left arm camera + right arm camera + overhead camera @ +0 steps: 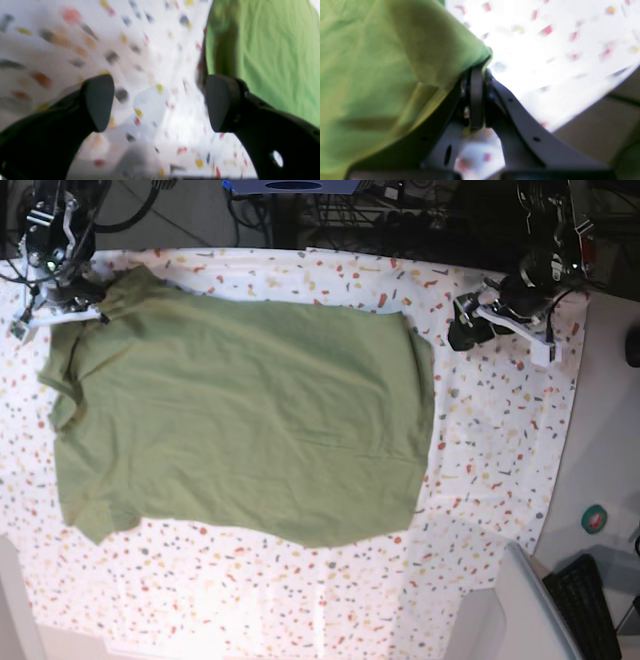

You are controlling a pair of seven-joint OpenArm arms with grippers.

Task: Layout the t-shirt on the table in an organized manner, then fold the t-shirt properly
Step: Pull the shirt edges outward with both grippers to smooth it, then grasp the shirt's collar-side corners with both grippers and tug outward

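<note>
The robot's right gripper is pinching the outer corner of the t-shirt, so it should take cloth further in and hold (130,358) it while the left gripper pulls the corner of the hem.
The olive-green t-shirt (240,415) lies spread and mostly flat on the speckled table (500,440), its hem toward the right. At the far left corner my right gripper (100,306) is shut on a corner of the shirt. In the right wrist view the jaws (477,75) pinch a fold of the t-shirt (382,62) above the table (545,50). My left gripper (462,328) hovers open just off the shirt's far right corner. In the left wrist view the left gripper (160,105) has only the table (150,50) between its fingers, with the t-shirt (262,50) beside the right finger.
The cloth's right edge (560,430) drops to a plain grey surface with a small round teal object (597,520). A grey bin (500,620) and a keyboard (585,600) sit at the bottom right. Cables and dark equipment (330,200) line the far side.
</note>
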